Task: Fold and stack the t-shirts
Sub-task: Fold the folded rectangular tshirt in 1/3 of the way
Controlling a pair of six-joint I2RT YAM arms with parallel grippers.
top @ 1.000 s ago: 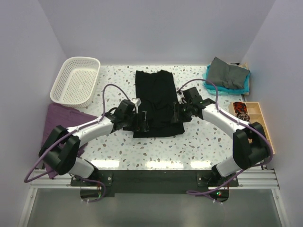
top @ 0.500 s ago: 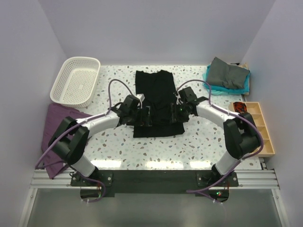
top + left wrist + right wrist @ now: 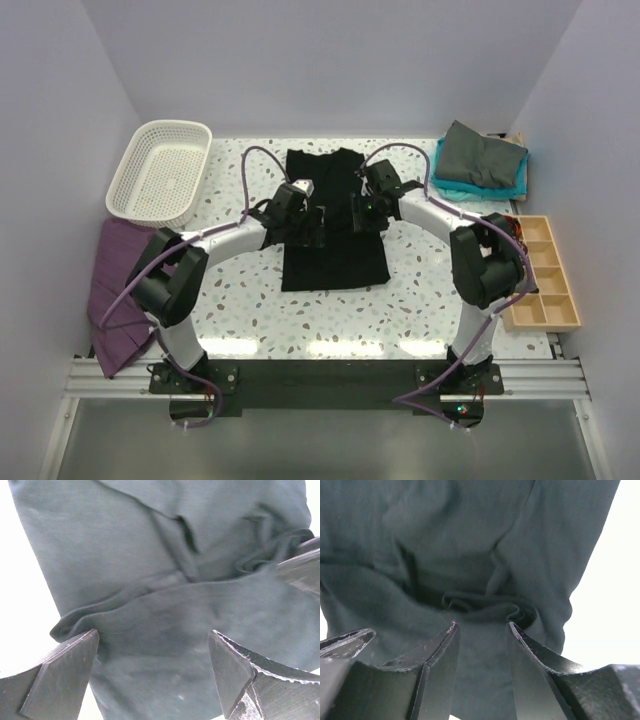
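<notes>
The near corner (image 3: 285,289) of the black t-shirt, on the side toward the purple cloth, will be the spot that my left gripper closes on.
The black t-shirt (image 3: 335,265) lies folded into a long strip in the middle of the table. My left gripper (image 3: 312,222) is over its left half, and my right gripper (image 3: 361,212) is over its right half. In the left wrist view the gripper (image 3: 155,650) has its jaws wide apart above a creased fold of the black fabric (image 3: 150,555). In the right wrist view the gripper (image 3: 482,630) has its jaws apart by a narrower gap above the bunched black fabric (image 3: 470,540). A dark grey t-shirt (image 3: 483,155) lies folded on a teal one (image 3: 500,187) at the back right.
A white lattice basket (image 3: 160,170) stands at the back left. A purple cloth (image 3: 115,290) hangs over the table's left edge. A wooden compartment tray (image 3: 545,270) sits at the right edge.
Both grippers have moved away from the shirt's near edge toward its middle, and the arms have stretched out. The shirt's outline looks the same.
</notes>
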